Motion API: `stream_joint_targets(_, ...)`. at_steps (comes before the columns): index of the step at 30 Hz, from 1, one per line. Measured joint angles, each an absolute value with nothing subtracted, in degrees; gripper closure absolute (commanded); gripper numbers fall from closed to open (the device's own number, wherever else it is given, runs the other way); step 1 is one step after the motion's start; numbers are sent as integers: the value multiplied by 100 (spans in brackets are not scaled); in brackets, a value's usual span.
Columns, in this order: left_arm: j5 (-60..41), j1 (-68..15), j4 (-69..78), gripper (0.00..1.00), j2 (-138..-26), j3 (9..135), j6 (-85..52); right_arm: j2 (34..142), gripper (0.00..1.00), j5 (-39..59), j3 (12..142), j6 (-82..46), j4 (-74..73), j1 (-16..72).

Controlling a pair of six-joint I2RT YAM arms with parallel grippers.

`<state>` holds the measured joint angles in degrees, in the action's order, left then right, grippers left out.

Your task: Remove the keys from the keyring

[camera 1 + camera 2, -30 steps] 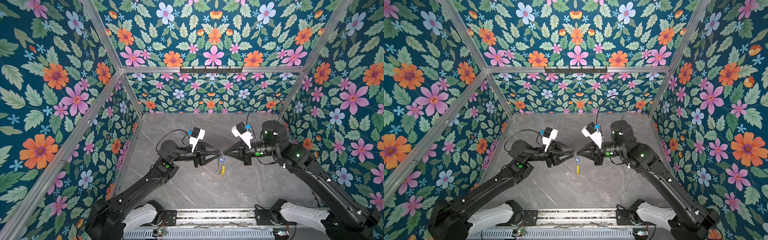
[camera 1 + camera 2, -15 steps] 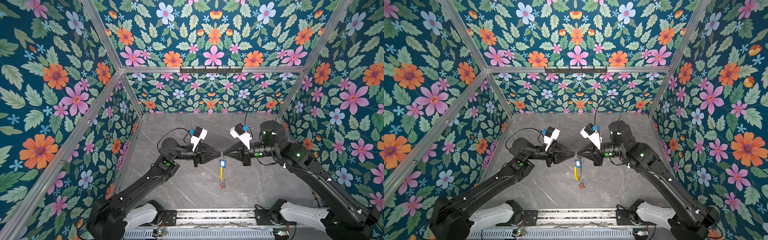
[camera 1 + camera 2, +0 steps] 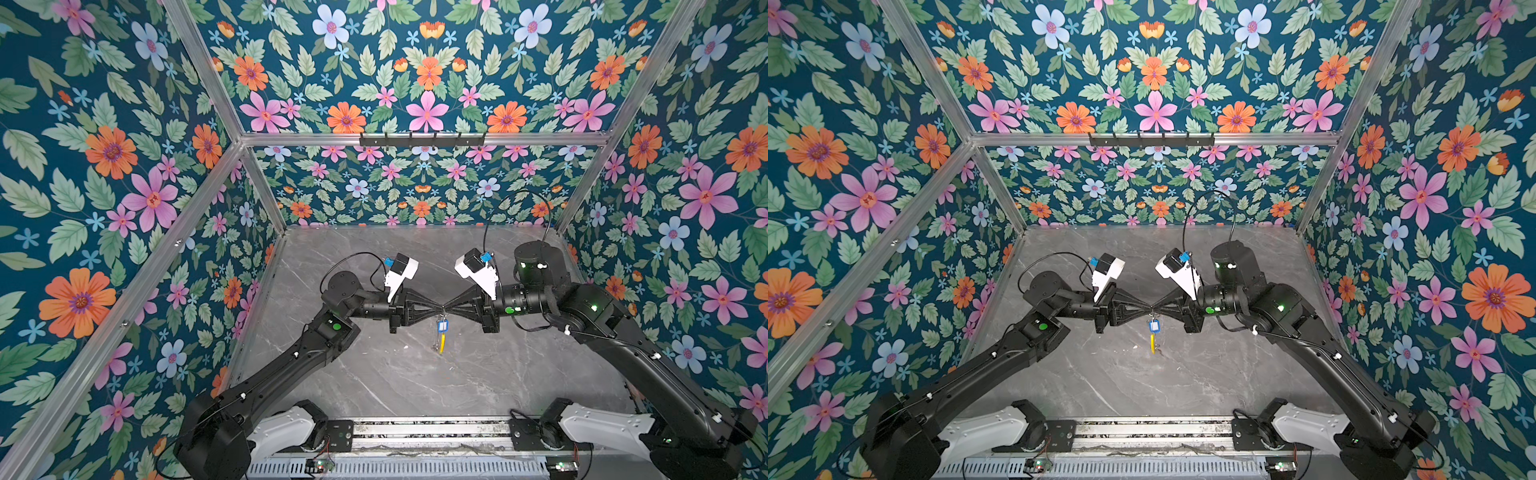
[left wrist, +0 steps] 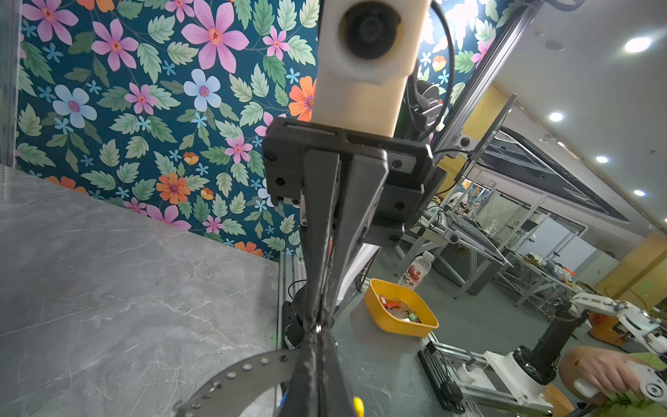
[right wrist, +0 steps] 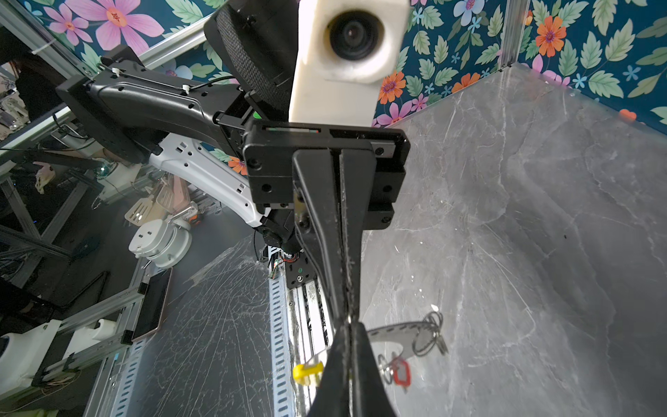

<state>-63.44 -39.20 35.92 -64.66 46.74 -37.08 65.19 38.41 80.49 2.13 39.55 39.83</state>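
Note:
My two grippers are both pinching the top of the keyring while the blue tag (image 3: 443, 325) hangs below, so next my right gripper opens and backs away, leaving the keyring in my left gripper.
My left gripper (image 3: 440, 308) and right gripper (image 3: 447, 308) meet tip to tip above the middle of the table, both shut on the top of the keyring. The keyring (image 5: 397, 330) shows as a silver arc with small holes and a yellow sleeve (image 3: 442, 343). It hangs below the tips, edge-on in both top views. A key with a blue tag (image 3: 443, 325) dangles just under the grip. A key with a red tag (image 5: 400, 372) and small split rings (image 5: 429, 334) hang lower in the right wrist view. In the left wrist view my left gripper (image 4: 317, 334) pinches a silver glint.
The grey marble table (image 3: 374, 374) lies under the hanging keyring. A black hook rail (image 3: 422, 139) is on the back wall. Floral walls close in on three sides. Off the table's front edge stands a yellow bin (image 4: 399, 326) with small items.
My left gripper's jaws have closed at the right gripper's tips. The keyring swung: half a second ago it hung long with the red tag low, now it looks shorter.

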Motion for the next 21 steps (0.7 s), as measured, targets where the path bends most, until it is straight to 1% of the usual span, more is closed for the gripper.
stream_joint_targets(5, -6108, -3986, 3247, 100, -6351, 4689, -3385, 6499, 100, 3463, 8055, 209, 3948, 4169)
stream_joint_targets(7, -5760, -4023, 2985, 100, -6178, 4683, -3122, 6410, 79, 3326, 7966, 202, 3776, 4213)
stream_joint_targets(8, -5601, -4038, 2939, 100, -6095, 4659, -3026, 6344, 71, 3256, 7887, 154, 3649, 4226)
stream_joint_targets(10, -5234, -4060, 2858, 100, -5892, 4558, -2836, 6119, 59, 3127, 7651, 104, 3385, 4237)
stream_joint_targets(12, -4882, -4053, 2858, 100, -5725, 4425, -2744, 5861, 53, 2965, 7382, 40, 3048, 4233)
stream_joint_targets(16, -4460, -4062, 3085, 100, -5496, 4104, -2687, 5371, 47, 2860, 6628, -204, 2257, 4239)
stream_joint_targets(21, -4423, -4060, 3494, 100, -5483, 3986, -2709, 5253, 43, 2875, 6066, -440, 1741, 4237)
